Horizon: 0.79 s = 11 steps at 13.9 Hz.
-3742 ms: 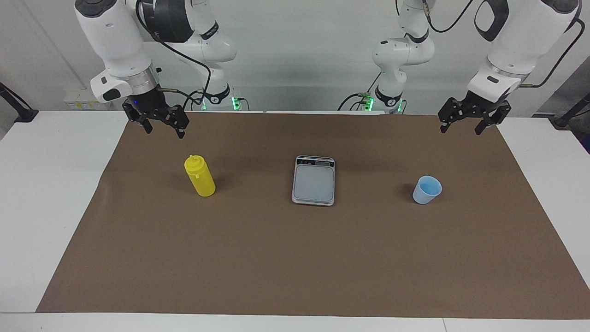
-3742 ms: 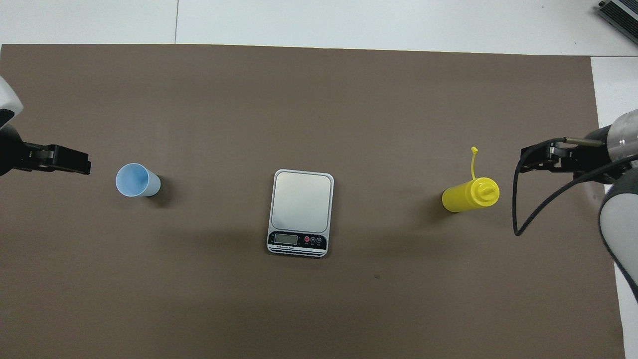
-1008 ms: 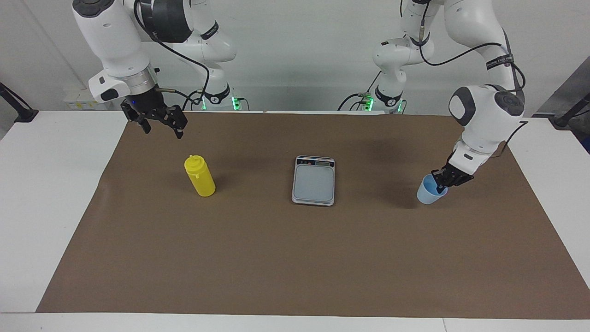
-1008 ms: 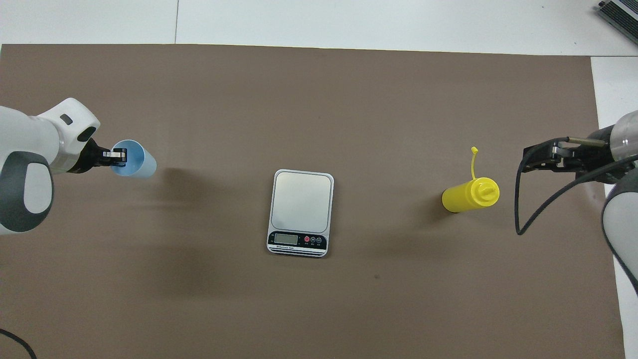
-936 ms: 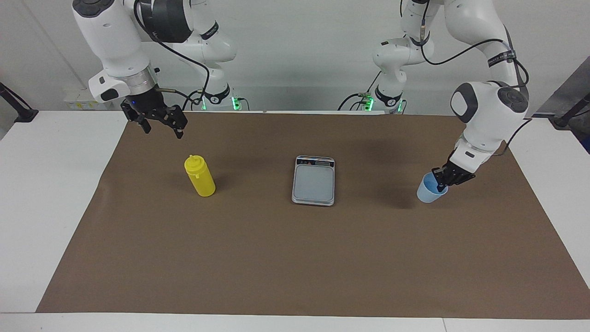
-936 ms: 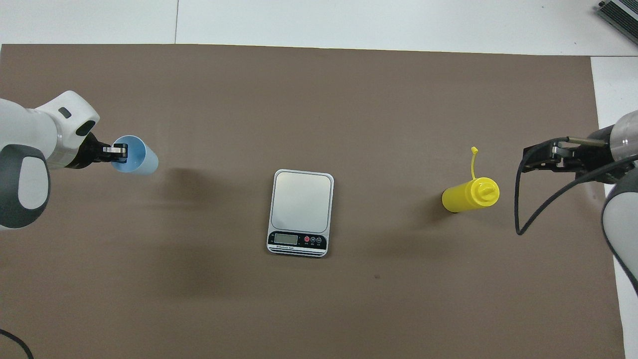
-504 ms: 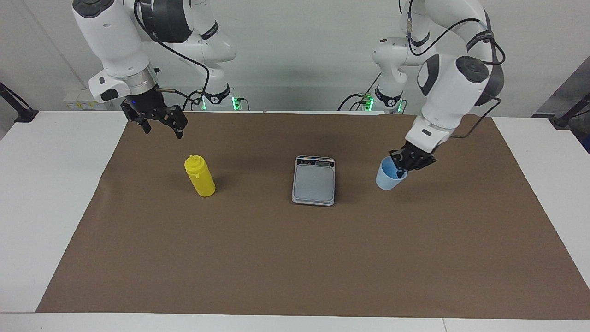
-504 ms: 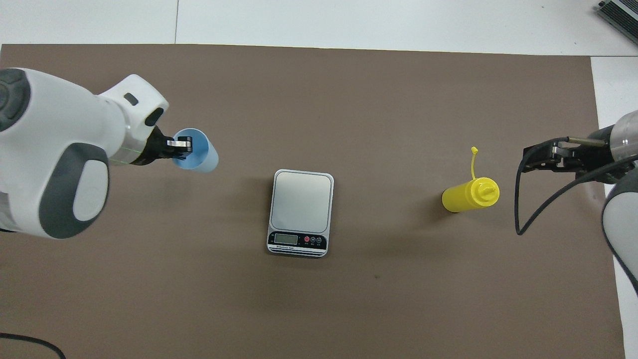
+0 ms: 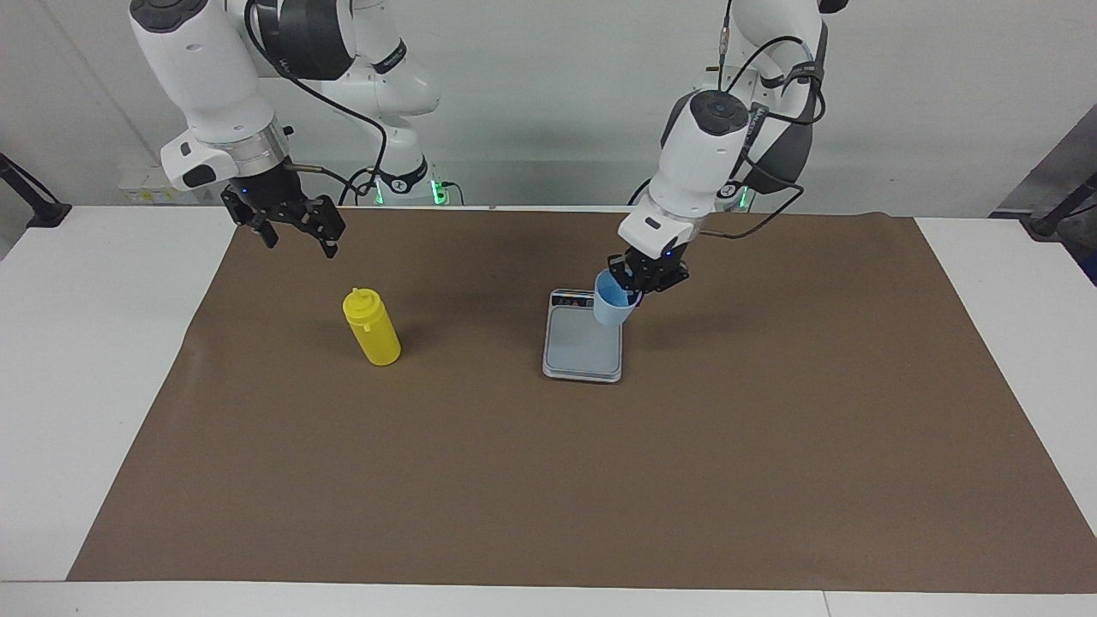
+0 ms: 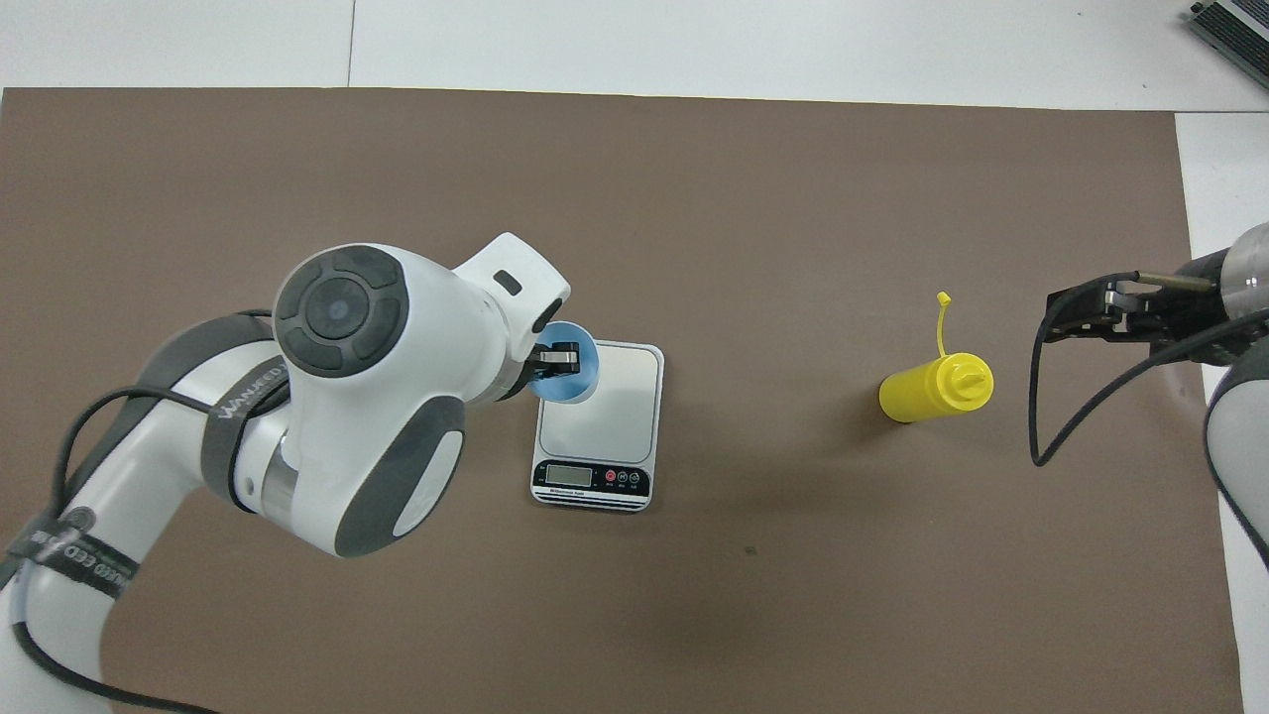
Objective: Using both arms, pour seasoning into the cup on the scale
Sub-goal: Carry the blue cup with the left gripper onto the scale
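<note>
My left gripper sets the light blue cup next on the silver scale's plate (image 10: pixel 595 385), toward the plate's end away from the scale's display.
My left gripper (image 9: pixel 638 294) (image 10: pixel 559 359) is shut on the rim of the light blue cup (image 9: pixel 611 308) (image 10: pixel 573 385), one finger inside it. The cup hangs slightly tilted just above the silver scale (image 9: pixel 583 351) (image 10: pixel 607 416), over the plate's edge toward the left arm's end. The yellow seasoning bottle (image 9: pixel 372 329) (image 10: pixel 932 390) stands upright on the mat toward the right arm's end, its tethered tip (image 10: pixel 942 297) hanging free. My right gripper (image 9: pixel 302 247) (image 10: pixel 1053 315) waits open in the air, over the mat beside the bottle.
A brown mat (image 9: pixel 548 480) covers most of the white table (image 9: pixel 86 343). The left arm's bulky wrist (image 10: pixel 377 397) hides part of the mat in the overhead view. A grey device (image 10: pixel 1234 25) lies at a table corner farthest from the robots.
The left gripper went down to the cup, shut on its rim, lifted it and carried it sideways to over the scale. The right arm has barely moved.
</note>
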Available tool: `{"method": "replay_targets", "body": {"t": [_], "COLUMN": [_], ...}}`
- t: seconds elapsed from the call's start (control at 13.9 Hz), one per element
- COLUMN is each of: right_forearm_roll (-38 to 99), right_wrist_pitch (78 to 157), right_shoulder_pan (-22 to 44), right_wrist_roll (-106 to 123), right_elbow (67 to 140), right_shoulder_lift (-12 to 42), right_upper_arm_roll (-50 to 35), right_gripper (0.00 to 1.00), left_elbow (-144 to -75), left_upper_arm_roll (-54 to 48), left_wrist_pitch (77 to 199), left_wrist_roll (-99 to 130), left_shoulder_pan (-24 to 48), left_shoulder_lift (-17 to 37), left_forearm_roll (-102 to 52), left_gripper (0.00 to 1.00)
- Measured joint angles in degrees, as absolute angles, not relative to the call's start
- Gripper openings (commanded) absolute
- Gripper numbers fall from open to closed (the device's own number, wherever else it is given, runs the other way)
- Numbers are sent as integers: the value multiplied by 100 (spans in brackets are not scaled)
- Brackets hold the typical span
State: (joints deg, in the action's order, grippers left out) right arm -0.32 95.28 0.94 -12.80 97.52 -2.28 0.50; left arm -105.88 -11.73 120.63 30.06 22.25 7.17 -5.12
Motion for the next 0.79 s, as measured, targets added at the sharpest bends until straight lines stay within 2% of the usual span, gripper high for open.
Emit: {"method": "replay_targets", "body": {"t": [0.43, 0.79], "right_forearm_roll": [-32, -32], "right_wrist_pitch": [9528, 9528], "right_shoulder_pan": [106, 115], "right_wrist_roll": [-1291, -1471], "right_elbow": [9752, 9752], "right_shoulder_lift": [-228, -228], "right_upper_arm_roll": [49, 46], "right_gripper": [100, 100], "left_elbow": [-10738, -10975], "left_upper_arm_roll": [-1168, -1167], "left_wrist_pitch": [12654, 12948], "left_wrist_roll": [3550, 3561], "left_shoulder_pan": [2473, 2520], "left_shoulder_lift": [1310, 1347], "left_forearm_roll": [11, 19], "left_gripper": [0, 0]}}
